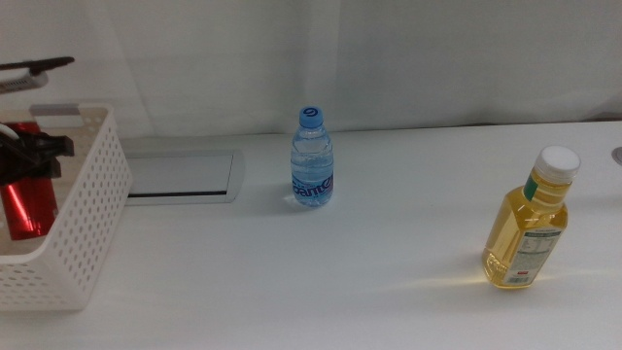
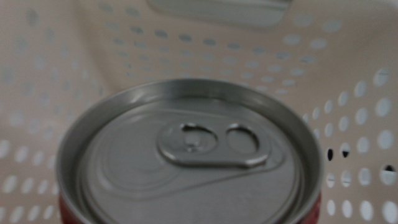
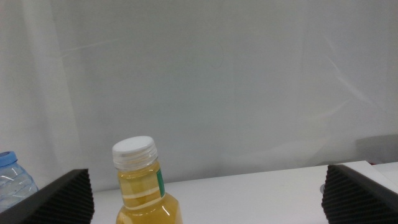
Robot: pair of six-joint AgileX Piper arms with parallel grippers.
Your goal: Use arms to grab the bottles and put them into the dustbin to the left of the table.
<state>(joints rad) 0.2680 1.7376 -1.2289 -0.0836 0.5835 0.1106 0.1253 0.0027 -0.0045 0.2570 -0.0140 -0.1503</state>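
The left gripper should release the red soda can on the bottom inside the white perforated dustbin (image 1: 54, 202).
The red soda can (image 1: 19, 206) is inside the white perforated basket (image 1: 86, 209) at the table's left end. My left gripper (image 1: 34, 151) reaches into the basket, and its black fingers sit across the can's upper part, shut on it. In the left wrist view the can's silver top (image 2: 189, 165) fills the picture and hides the jaws, with the basket wall (image 2: 348, 81) behind it. The water bottle (image 1: 312, 160) stands mid-table. The yellow-liquid bottle (image 1: 530, 228) stands at the right. My right gripper (image 3: 205, 186) is open and empty, with the yellow bottle (image 3: 142, 186) ahead of it between the jaws.
A recessed grey panel (image 1: 180, 175) lies between the basket and the water bottle. A white curtain backs the table. The water bottle's cap (image 3: 9, 162) shows at the edge of the right wrist view. The white tabletop (image 1: 389, 282) stretches between the bottles.
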